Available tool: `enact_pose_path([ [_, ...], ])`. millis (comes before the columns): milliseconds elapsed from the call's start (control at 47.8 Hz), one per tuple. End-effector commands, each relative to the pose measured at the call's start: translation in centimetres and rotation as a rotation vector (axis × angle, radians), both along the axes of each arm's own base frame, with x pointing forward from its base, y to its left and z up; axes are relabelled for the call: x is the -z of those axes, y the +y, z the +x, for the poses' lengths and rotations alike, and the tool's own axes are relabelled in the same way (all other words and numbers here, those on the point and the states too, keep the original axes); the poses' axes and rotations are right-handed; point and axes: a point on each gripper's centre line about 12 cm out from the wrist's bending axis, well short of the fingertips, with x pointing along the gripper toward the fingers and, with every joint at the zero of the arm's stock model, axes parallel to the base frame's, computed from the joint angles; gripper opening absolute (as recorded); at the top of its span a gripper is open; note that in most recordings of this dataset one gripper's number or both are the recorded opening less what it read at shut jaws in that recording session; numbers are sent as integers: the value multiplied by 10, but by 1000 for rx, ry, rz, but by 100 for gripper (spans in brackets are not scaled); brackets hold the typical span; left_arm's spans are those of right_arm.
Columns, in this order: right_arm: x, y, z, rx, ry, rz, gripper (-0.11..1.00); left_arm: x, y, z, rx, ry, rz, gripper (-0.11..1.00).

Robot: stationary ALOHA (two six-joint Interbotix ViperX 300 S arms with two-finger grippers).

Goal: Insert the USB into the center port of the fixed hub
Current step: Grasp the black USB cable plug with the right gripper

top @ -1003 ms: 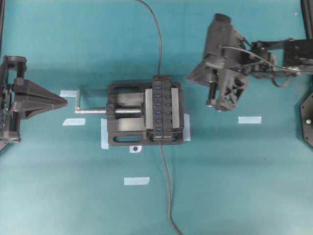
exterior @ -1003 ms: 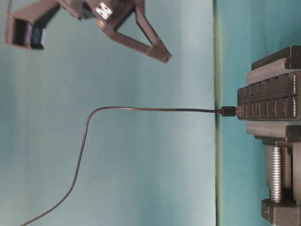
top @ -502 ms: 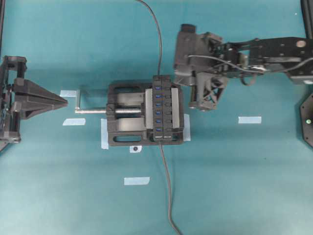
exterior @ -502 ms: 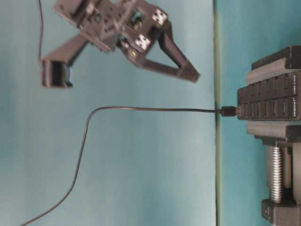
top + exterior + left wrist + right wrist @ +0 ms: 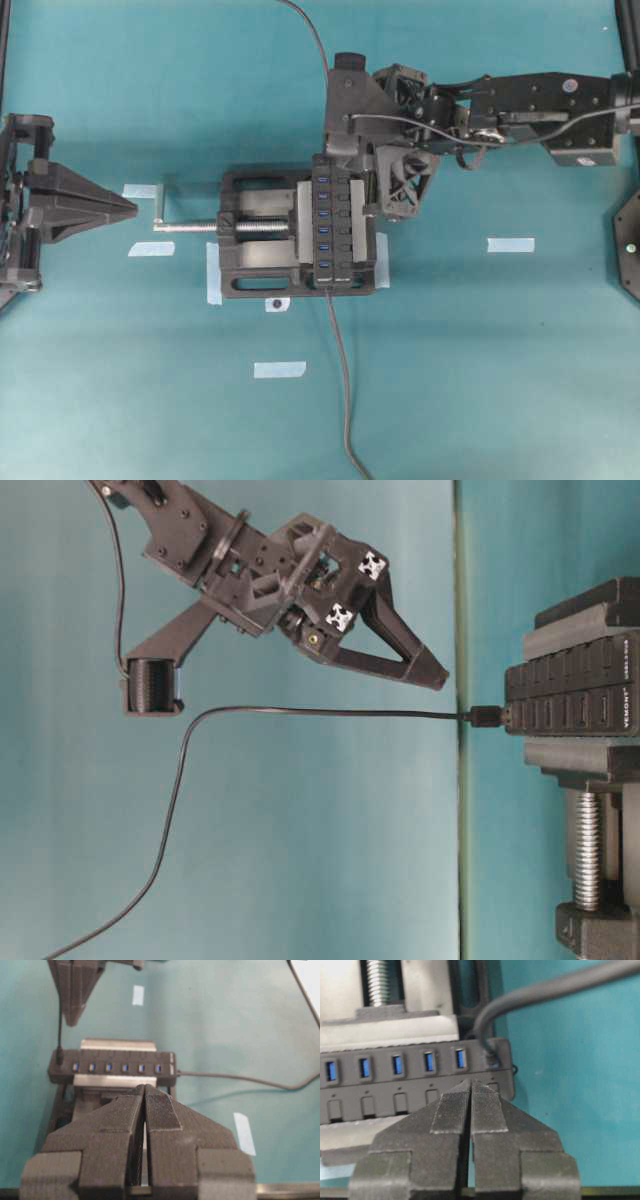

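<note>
The USB is in the hub's end slot, away from the center port, so I need to open my right gripper, grip the USB's black plug (image 5: 486,716) and pull it out first.
The fixed hub (image 5: 335,222) is a black strip clamped in a vise, with a row of blue ports. The USB (image 5: 487,716) is a small black plug standing in the hub's end slot, also seen in the right wrist view (image 5: 492,1057), and its thin cable (image 5: 322,60) rises away. The center port (image 5: 396,1064) is bare. My right gripper (image 5: 392,212) is shut and empty, its tips (image 5: 440,677) hovering just above and beside the USB. At the far left my left gripper (image 5: 133,207) is shut and empty, pointing at the vise handle.
The black vise (image 5: 255,240) has a silver screw (image 5: 190,227) sticking out toward the left gripper. A second dark cable (image 5: 345,400) runs from the hub's near end to the table's front. Pale tape strips (image 5: 510,244) lie around the vise.
The right arm has swung left and come down from the open table to the hub's far end, close to the USB. The left arm, hub and cables have not moved.
</note>
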Motion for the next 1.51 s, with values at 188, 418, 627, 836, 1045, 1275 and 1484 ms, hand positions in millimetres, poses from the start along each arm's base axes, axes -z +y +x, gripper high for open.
enact_pose_path([
  [188,-11,-5,5,-21,-46,-34,0,-9,0,3,-2,-26,0,0],
  [418,-7,-6,7,-29,-58,-42,8,-9,0,2,-2,-25,0,0],
  [627,-4,-7,12,-29,-85,-47,40,-9,0,3,-2,-25,-1,0],
  [836,-1,-8,14,-30,-113,-55,89,-11,0,3,-3,-29,-6,0],
  [1045,8,-8,13,-30,-118,-55,82,-9,0,3,-10,-23,-37,0],
  [1275,13,-16,15,-13,-155,-64,81,-9,0,3,-9,-23,-31,0],
  [1484,23,-21,16,-2,-138,-59,78,-8,0,2,-7,-22,-33,0],
])
